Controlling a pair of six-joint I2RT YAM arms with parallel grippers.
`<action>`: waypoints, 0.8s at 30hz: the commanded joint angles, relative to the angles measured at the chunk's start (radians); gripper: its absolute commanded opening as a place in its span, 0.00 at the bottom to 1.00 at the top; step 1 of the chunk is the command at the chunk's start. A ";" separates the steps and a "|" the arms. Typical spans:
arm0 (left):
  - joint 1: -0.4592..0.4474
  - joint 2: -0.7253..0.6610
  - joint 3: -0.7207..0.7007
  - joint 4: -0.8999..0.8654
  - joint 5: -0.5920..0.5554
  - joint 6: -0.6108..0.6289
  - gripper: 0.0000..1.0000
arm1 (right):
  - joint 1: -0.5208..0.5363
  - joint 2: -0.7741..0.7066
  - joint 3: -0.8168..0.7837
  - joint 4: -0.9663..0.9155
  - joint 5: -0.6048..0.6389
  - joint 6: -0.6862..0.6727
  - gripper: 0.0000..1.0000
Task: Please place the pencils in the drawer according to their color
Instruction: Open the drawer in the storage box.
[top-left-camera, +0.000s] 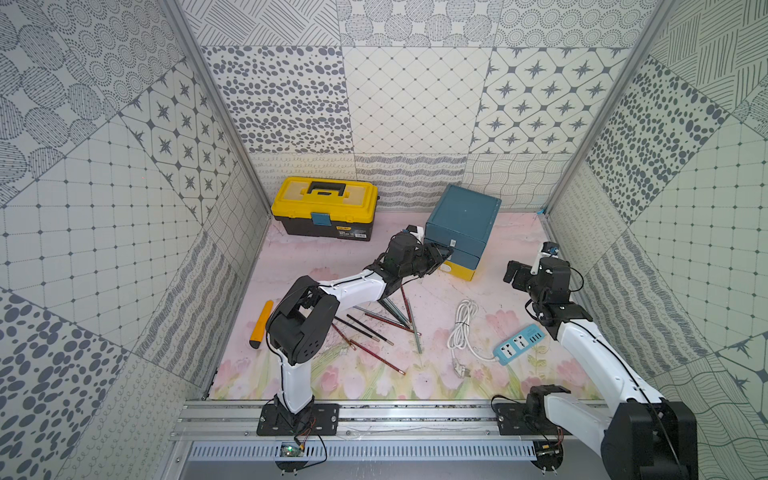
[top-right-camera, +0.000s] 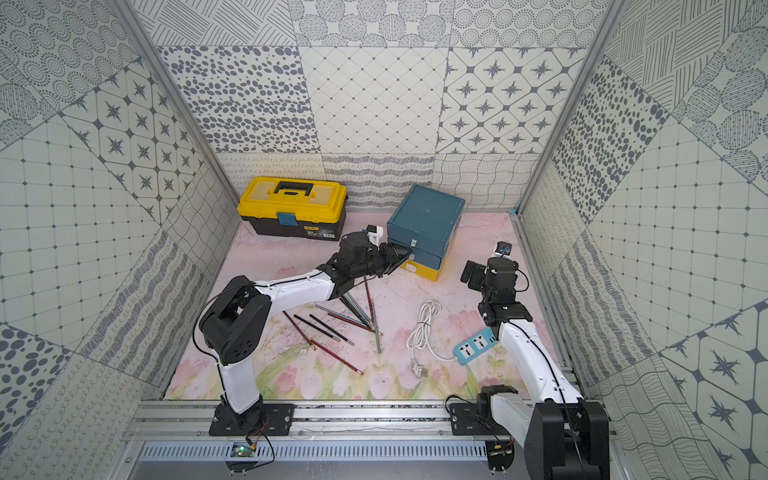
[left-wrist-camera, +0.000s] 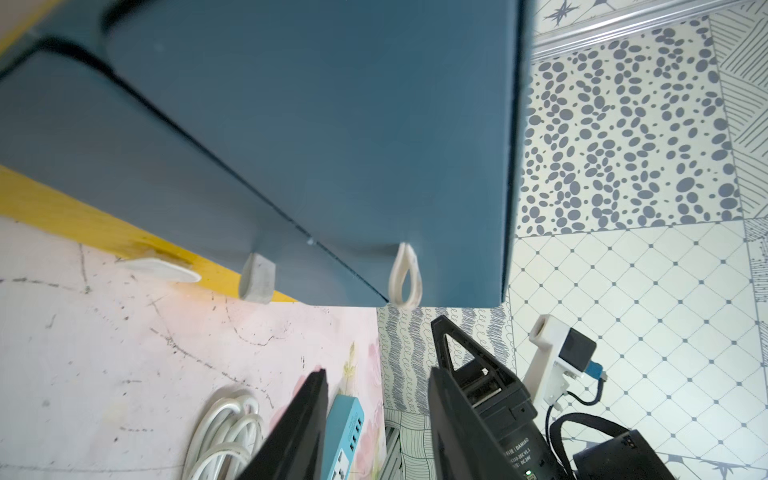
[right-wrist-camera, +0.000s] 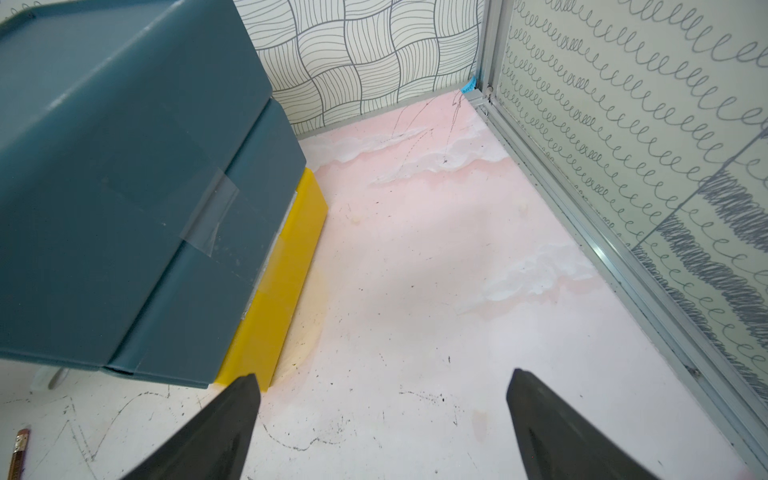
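Observation:
The top drawer's white loop tab lies beyond the left gripper's narrowed fingers, which are still apart enough for it, so the robot should move in and pinch the tab (top-right-camera: 413, 243) before pulling.
The drawer (top-left-camera: 463, 220) (top-right-camera: 426, 216) is a teal chest with a yellow lowest drawer, standing at the back of the mat with all drawers shut. My left gripper (top-left-camera: 446, 251) (left-wrist-camera: 376, 374) is at its front. The jaws are narrowed but open with nothing between them, just short of the top drawer's white loop tab (left-wrist-camera: 405, 276). The pencils (top-left-camera: 377, 357) (top-right-camera: 337, 357), red, grey-teal and black, lie scattered mid-mat under the left arm. My right gripper (top-left-camera: 513, 272) (right-wrist-camera: 382, 386) hangs wide open and empty over bare mat, to the right of the drawer (right-wrist-camera: 124, 166).
A yellow-and-black toolbox (top-left-camera: 324, 208) stands at the back left. An orange stick tool (top-left-camera: 262, 324) lies left of the left arm. A coiled white cable (top-left-camera: 461, 328) and a blue power strip (top-left-camera: 519, 345) lie between the pencils and the right arm. Patterned walls enclose the mat.

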 joint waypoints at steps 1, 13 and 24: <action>-0.003 0.037 0.059 0.091 0.043 -0.034 0.42 | -0.002 0.012 0.030 0.033 -0.014 0.001 0.99; -0.002 0.113 0.167 0.053 0.043 -0.017 0.25 | -0.002 0.009 0.031 0.032 -0.020 0.001 0.99; 0.004 0.116 0.157 0.044 0.021 -0.019 0.46 | -0.002 0.004 0.033 0.023 -0.027 -0.013 0.99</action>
